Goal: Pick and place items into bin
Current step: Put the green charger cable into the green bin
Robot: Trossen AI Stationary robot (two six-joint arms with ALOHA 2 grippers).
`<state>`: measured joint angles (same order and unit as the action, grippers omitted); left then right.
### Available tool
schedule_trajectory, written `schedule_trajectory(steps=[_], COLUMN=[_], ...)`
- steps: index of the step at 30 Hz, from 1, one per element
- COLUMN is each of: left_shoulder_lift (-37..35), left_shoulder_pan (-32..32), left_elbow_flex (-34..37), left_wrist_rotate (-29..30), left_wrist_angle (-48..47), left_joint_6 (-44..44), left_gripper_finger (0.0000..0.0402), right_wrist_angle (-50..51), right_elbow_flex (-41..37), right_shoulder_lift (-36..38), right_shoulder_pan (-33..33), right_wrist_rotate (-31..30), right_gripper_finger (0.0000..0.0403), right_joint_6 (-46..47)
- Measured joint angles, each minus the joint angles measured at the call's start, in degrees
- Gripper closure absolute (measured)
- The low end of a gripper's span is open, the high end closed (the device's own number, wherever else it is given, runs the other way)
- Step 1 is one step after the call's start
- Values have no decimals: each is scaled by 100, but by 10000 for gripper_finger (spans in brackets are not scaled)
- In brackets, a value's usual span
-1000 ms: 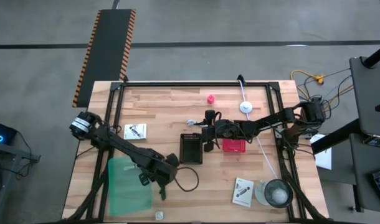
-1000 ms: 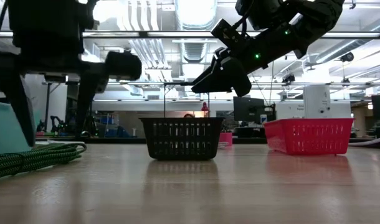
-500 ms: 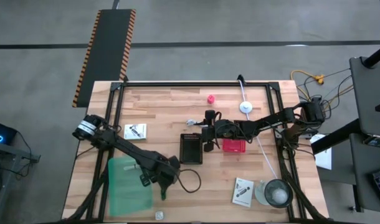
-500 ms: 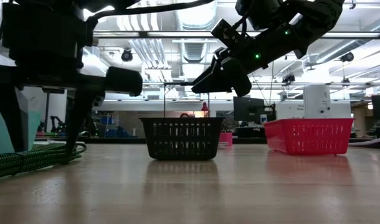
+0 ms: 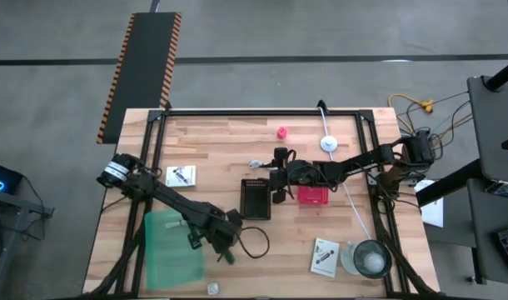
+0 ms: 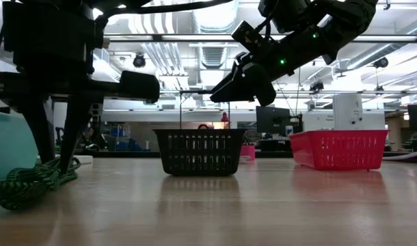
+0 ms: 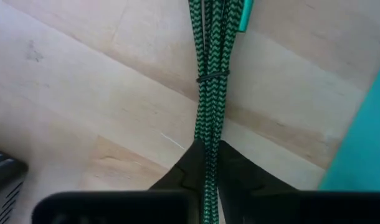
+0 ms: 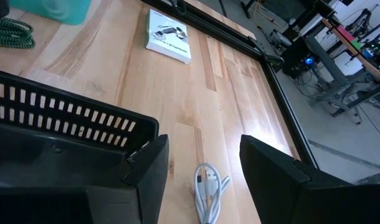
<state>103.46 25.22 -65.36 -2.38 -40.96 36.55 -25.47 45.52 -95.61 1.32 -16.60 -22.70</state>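
Next, my left gripper releases the green-and-black braided cable bundle inside the far end of the teal bin (image 5: 178, 228).
A green-and-black braided cable bundle (image 7: 209, 93), the green strip, lies on the wood near the table's front left, beside a teal bin (image 5: 172, 246). My left gripper (image 7: 207, 163) stands over it, shut on it. My right gripper (image 8: 202, 180) hangs open above the far edge of the black bin (image 5: 256, 198), touching nothing. A coiled white cable (image 8: 209, 186) lies on the table below its fingers. A thin black cable (image 5: 256, 242) loops just right of the left gripper. A tiny red knob (image 5: 281, 132) sits near the far edge. My left gripper pinches the braided bundle (image 7: 206, 144) between its two fingers, several strands together, a little short of the thin band (image 7: 212, 77) that ties it. The fingers come from above, pointing down, and close across the bundle. The bunched cable (image 6: 27, 186) rests on the table.
A red bin (image 5: 312, 196) stands right of the black one. White printed cards lie at the left (image 5: 181, 175) and front right (image 5: 325, 257). A clear lidded container (image 5: 369, 258) is at the front right corner, a white disc (image 5: 328, 143) on a cord at the far right.
My left gripper has come down on the green cable and shut on it, shifting slightly toward the table's right edge. The cable, tied in a bundle before, is still bunched up near the fingers.
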Motion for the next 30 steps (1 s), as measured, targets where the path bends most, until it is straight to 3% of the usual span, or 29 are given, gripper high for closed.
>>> schedule_trajectory(steps=[16, 30], left_shoulder_lift=[-222, -1651], left_shoulder_pan=[-10, -4], left_elbow_flex=[-382, -518], left_wrist_rotate=[-2, 18], left_wrist_angle=[-305, -890], left_joint_6=[-557, -3639], left_gripper_finger=[394, 394], right_wrist_angle=[0, -8], right_elbow_flex=[0, 2], right_shoulder_lift=[0, 0], right_shoulder_pan=[0, 0], right_wrist_rotate=[-2, -9], right_gripper_finger=[218, 218], right_joint_6=[-2, -193])
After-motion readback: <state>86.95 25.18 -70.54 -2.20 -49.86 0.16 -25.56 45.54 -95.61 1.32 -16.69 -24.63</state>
